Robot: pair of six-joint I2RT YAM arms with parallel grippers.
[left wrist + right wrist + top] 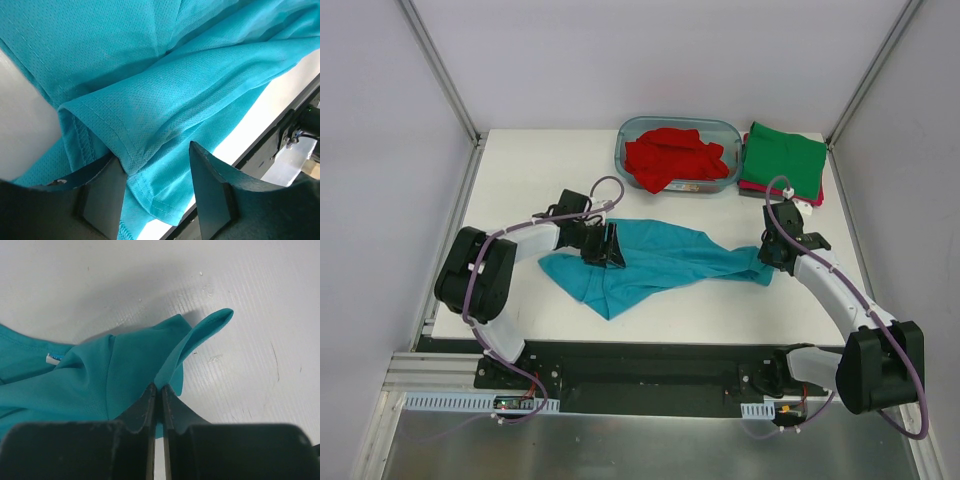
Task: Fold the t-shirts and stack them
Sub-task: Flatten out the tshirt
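Note:
The hemmed fold of the teal-blue t-shirt reaches in between my left gripper's open fingers, so next I close them and pinch its lower end (133, 164) before both grippers lift.
A teal-blue t-shirt (660, 262) lies crumpled and stretched across the middle of the table. My left gripper (613, 247) hangs over its left part with the jaws apart; in the left wrist view a hemmed fold of the shirt (175, 90) sags between the fingers (215, 195) without being pinched, so the left gripper (155, 155) is open. At the shirt's right end my right gripper (770, 258) is shut on a thin fold of the teal cloth (115, 370), seen pinched at the right gripper's tips (160, 387). A red t-shirt (670, 155) lies bunched in the tub. A folded green t-shirt (785, 155) rests on a magenta one (750, 187) at the back right.
The clear blue-tinted tub (675, 121) stands at the back centre, next to the folded stack. White walls with metal posts close in the table on three sides. The dark front rail (650, 365) with both arm bases runs along the near edge.

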